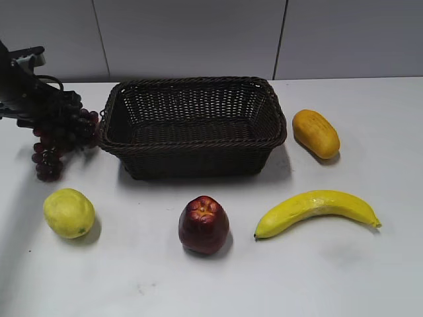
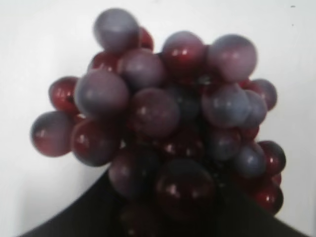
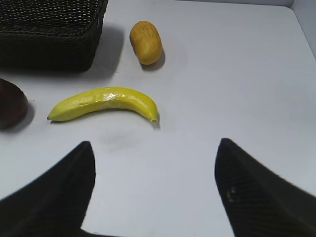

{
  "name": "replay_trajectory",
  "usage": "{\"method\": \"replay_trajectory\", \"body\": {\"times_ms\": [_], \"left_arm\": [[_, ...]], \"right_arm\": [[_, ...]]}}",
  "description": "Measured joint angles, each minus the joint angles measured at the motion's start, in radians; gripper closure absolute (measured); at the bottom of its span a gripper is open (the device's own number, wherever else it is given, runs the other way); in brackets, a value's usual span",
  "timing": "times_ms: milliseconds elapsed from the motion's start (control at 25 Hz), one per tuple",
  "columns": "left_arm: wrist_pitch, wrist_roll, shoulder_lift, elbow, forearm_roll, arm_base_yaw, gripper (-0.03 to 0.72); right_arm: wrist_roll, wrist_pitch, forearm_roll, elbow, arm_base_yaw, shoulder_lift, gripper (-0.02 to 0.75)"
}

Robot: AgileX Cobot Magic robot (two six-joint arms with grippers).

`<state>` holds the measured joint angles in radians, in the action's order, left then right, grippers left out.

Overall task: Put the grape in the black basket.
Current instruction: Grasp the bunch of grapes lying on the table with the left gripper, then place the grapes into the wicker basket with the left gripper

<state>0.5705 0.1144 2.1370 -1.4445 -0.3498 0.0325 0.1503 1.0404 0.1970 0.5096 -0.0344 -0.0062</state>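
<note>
My left gripper is going to release the grape inside the black basket (image 1: pixel 157 111), toward the end of the basket nearer the lemon.
The grape (image 1: pixel 58 139), a dark purple-red bunch, is at the far left, just left of the black basket (image 1: pixel 193 150). My left gripper (image 1: pixel 41 109) is shut on the top of the bunch, and the lower grapes hang toward the table. In the left wrist view the grape (image 2: pixel 163 113) fills the frame, with the dark jaws (image 2: pixel 168 217) closed around its near end. The basket is a dark woven rectangle and is empty. My right gripper (image 3: pixel 154 145) is open and empty above bare table. It is out of sight in the exterior view.
A yellow lemon (image 1: pixel 69 212) lies front left and a dark red apple (image 1: pixel 203 224) front centre. A banana (image 1: pixel 316 210) lies front right and an orange-yellow fruit (image 1: pixel 316 133) sits right of the basket. The banana also shows in the right wrist view (image 3: pixel 106 102).
</note>
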Motion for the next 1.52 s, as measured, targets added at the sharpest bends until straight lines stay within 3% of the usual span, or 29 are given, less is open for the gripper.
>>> {"method": "replay_trajectory", "body": {"times_ms": [360, 720, 880, 1080, 1320, 1520], "left_arm": [[0.060, 0.000, -0.069, 0.002, 0.015, 0.000, 0.450], [0.086, 0.000, -0.371, -0.029, 0.030, 0.018, 0.470], [0.118, 0.000, -0.460, -0.118, 0.036, 0.087, 0.473], [0.151, 0.001, -0.481, -0.236, 0.036, 0.226, 0.477], [0.153, 0.001, -0.441, -0.247, 0.035, 0.378, 0.482], [0.200, 0.001, -0.330, -0.248, 0.033, 0.441, 0.482]], "right_arm": [[0.000, 0.000, 0.000, 0.000, 0.000, 0.000, 0.166], [0.000, 0.000, 0.000, 0.000, 0.000, 0.000, 0.166], [0.000, 0.000, 0.000, 0.000, 0.000, 0.000, 0.166], [0.000, 0.000, 0.000, 0.000, 0.000, 0.000, 0.166], [0.000, 0.000, 0.000, 0.000, 0.000, 0.000, 0.166], [0.000, 0.000, 0.000, 0.000, 0.000, 0.000, 0.166]]}}
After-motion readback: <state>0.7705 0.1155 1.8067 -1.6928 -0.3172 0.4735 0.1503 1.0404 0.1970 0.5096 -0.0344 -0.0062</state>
